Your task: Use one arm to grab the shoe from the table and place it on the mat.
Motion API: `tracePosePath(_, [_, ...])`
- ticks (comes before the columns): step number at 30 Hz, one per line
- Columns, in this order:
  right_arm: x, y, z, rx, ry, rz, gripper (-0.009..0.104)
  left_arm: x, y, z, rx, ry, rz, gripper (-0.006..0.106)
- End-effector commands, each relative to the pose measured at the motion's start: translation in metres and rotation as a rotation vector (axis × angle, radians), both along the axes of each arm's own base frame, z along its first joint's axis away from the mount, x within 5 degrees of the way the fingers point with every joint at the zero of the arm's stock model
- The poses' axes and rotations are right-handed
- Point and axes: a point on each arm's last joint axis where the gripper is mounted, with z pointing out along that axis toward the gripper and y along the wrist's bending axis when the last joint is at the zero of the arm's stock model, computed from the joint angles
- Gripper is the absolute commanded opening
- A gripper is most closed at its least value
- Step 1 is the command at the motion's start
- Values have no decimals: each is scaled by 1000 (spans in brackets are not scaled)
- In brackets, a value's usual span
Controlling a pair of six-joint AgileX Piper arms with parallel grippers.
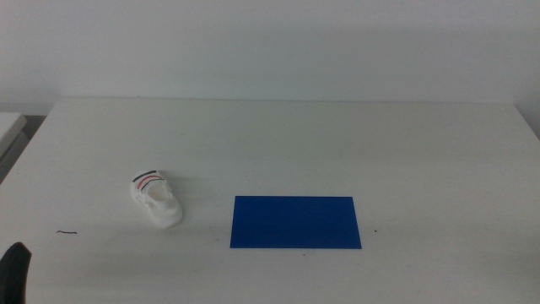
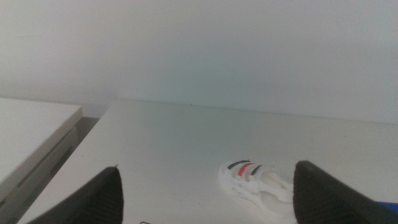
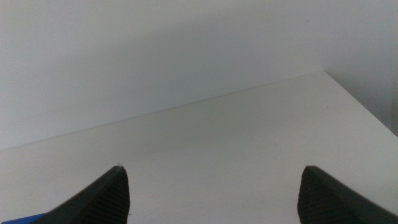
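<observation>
The robot's left gripper should next go to the red stripe point(image 1: 149, 180) point(image 2: 245, 169) on the front part of the white shoe and close there across the shoe's sides.
The small white shoe point(image 1: 157, 200) with red and dark strap stripes lies on the white table point(image 1: 337, 143), left of centre. The deep blue mat point(image 1: 295, 222) lies flat to its right, apart from it. My left gripper point(image 2: 205, 199) is open and empty; the shoe point(image 2: 256, 185) shows ahead between its jaws. Only a dark tip of the left gripper point(image 1: 15, 272) shows in the middle view, at the bottom left corner. My right gripper point(image 3: 214, 199) is open and empty over bare table; it is out of the middle view. A sliver of the mat point(image 3: 25, 219) shows in the right wrist view.
A small dark thread-like mark point(image 1: 66, 232) lies on the table left of the shoe. A lower white surface point(image 2: 31, 134) stands beside the table's left edge. A pale wall runs behind the table.
</observation>
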Motion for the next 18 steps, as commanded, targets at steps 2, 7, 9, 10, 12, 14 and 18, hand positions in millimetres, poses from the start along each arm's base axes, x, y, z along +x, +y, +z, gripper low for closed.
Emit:
tracePosePath(2, [0,0,0,-13,-12,2,79,0,0,1,2,-16,-7,94])
tracePosePath(7, [0,0,0,-13,-12,2,79,0,0,2,29,-20,-5,94])
tracePosePath(9, [0,0,0,-13,-12,2,79,0,0,2,29,-20,-5,94])
tracePosePath(10, [0,0,0,-13,-12,2,79,0,0,2,29,-20,-5,94])
tracePosePath(12, [0,0,0,-13,-12,2,79,0,0,3,14,-36,-3,94])
tracePosePath(14, [0,0,0,-13,-12,2,79,2,0,21,-9,-14,-1,94])
tracePosePath(18, [0,0,0,-13,-12,2,79,22,-1,83,-5,185,-9,94])
